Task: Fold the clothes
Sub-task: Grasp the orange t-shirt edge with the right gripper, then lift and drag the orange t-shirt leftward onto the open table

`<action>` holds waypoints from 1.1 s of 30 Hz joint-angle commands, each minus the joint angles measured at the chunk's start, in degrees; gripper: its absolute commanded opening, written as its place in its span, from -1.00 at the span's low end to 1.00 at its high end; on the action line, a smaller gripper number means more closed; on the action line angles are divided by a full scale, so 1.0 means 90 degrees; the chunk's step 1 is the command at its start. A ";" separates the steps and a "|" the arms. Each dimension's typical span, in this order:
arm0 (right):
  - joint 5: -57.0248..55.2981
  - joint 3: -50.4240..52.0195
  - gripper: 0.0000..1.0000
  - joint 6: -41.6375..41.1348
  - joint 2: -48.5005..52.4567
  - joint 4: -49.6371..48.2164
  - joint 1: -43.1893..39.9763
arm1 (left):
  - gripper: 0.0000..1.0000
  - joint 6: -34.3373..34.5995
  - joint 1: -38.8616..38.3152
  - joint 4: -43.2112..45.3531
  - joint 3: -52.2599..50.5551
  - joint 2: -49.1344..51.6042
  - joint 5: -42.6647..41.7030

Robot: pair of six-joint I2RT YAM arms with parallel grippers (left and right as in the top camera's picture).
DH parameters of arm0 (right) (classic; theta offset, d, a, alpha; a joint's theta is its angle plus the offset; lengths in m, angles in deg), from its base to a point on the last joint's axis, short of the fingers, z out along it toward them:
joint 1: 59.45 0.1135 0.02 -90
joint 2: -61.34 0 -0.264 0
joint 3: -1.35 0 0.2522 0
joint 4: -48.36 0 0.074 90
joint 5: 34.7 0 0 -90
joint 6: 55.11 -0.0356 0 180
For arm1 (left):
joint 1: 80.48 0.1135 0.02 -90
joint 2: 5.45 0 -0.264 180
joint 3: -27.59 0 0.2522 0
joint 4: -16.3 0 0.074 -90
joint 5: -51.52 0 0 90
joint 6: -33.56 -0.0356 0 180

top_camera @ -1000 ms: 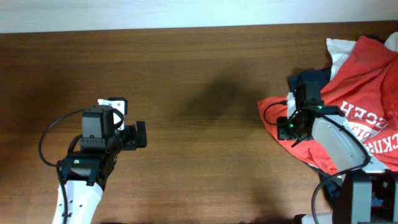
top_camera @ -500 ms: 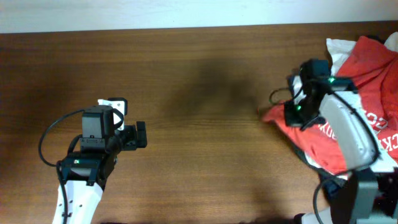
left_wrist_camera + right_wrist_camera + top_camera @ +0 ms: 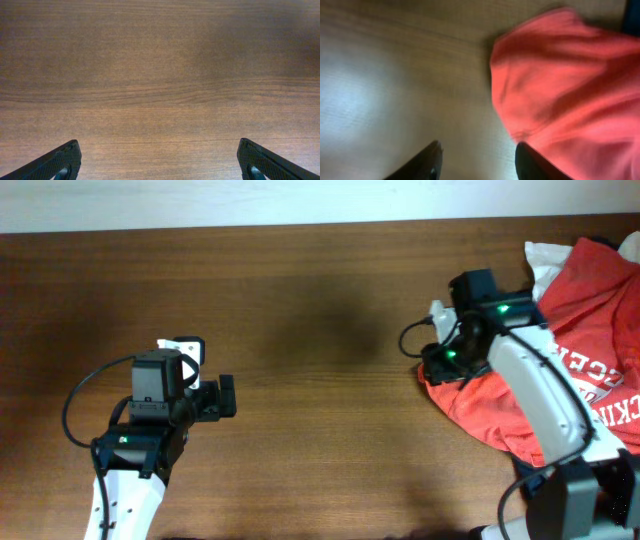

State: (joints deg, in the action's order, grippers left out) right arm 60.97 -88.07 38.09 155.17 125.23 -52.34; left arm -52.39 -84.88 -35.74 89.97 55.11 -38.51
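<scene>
My right gripper will grab the orange-red T-shirt's edge (image 3: 428, 387) (image 3: 510, 127) at the corner that reaches toward the middle of the table.
The orange-red T-shirt (image 3: 580, 330) with white lettering lies crumpled at the table's right edge. It also shows in the right wrist view (image 3: 570, 85). My right gripper (image 3: 432, 362) is at the shirt's left edge. In the right wrist view its jaws (image 3: 480, 165) are open over bare wood, with the shirt's edge beside the right finger. A white T-shirt (image 3: 548, 260) peeks out behind the red one. A dark navy bit (image 3: 632, 15) shows at the top right corner. My left gripper (image 3: 225, 395) is open and empty over bare wood (image 3: 160, 167).
The brown wooden table (image 3: 320, 300) stretches between the two arms. The right arm's base (image 3: 575, 490) stands at the lower right by the clothes pile. A pale wall strip runs along the table's far edge.
My right arm has swung up and then left to the red shirt's left edge. The shirt's left part has shifted and bunched. The left arm has not moved.
</scene>
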 commanded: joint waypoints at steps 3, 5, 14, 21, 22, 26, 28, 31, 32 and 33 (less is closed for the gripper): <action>-0.1039 0.0794 -0.11 -0.0061 0.0840 -0.0857 0.0306 | 0.98 -0.0097 0.0019 -0.0022 0.0100 -0.0015 -0.0073; -0.1078 0.0794 -0.20 -0.0010 0.1180 -0.0957 0.0304 | 0.98 -0.0097 0.0019 -0.0024 0.0100 -0.0015 -0.0073; -0.1115 0.0925 -0.35 -0.0194 0.1416 -0.1377 0.0304 | 0.98 -0.0097 0.0019 -0.0041 0.0100 -0.0015 -0.0073; -0.1144 0.0930 -0.53 -0.0197 0.1511 -0.1642 0.0304 | 0.98 -0.0097 0.0019 -0.0041 0.0100 -0.0015 -0.0073; -0.1144 0.0930 -0.52 -0.0199 0.1511 -0.1719 0.0304 | 0.98 -0.0097 0.0019 -0.0041 0.0100 -0.0015 -0.0073; -0.1224 0.0930 -0.55 -0.0240 0.1511 -0.1921 0.0304 | 0.98 -0.0100 0.0019 -0.0044 0.0100 -0.0015 -0.0073; -0.1285 0.0930 -0.79 -0.0243 0.1511 -0.1936 0.0304 | 0.99 -0.0097 0.0019 -0.0044 0.0100 -0.0015 -0.0073; -0.1333 0.0930 -0.92 -0.0267 0.1511 -0.1950 0.0291 | 0.98 -0.0097 0.0019 -0.0041 0.0100 -0.0015 -0.0073; -0.1571 0.0760 -0.92 -0.0627 0.1399 -0.1744 0.0284 | 0.98 -0.0097 0.0019 -0.0041 0.0100 -0.0015 -0.0073; -0.1571 0.0505 -0.92 -0.0624 0.1273 -0.1520 0.0287 | 0.98 -0.0100 0.0019 -0.0039 0.0100 -0.0015 -0.0073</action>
State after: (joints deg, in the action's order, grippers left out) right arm 49.43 -80.16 35.01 168.35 109.08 -49.98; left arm -52.39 -84.88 -36.03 89.99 55.11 -38.51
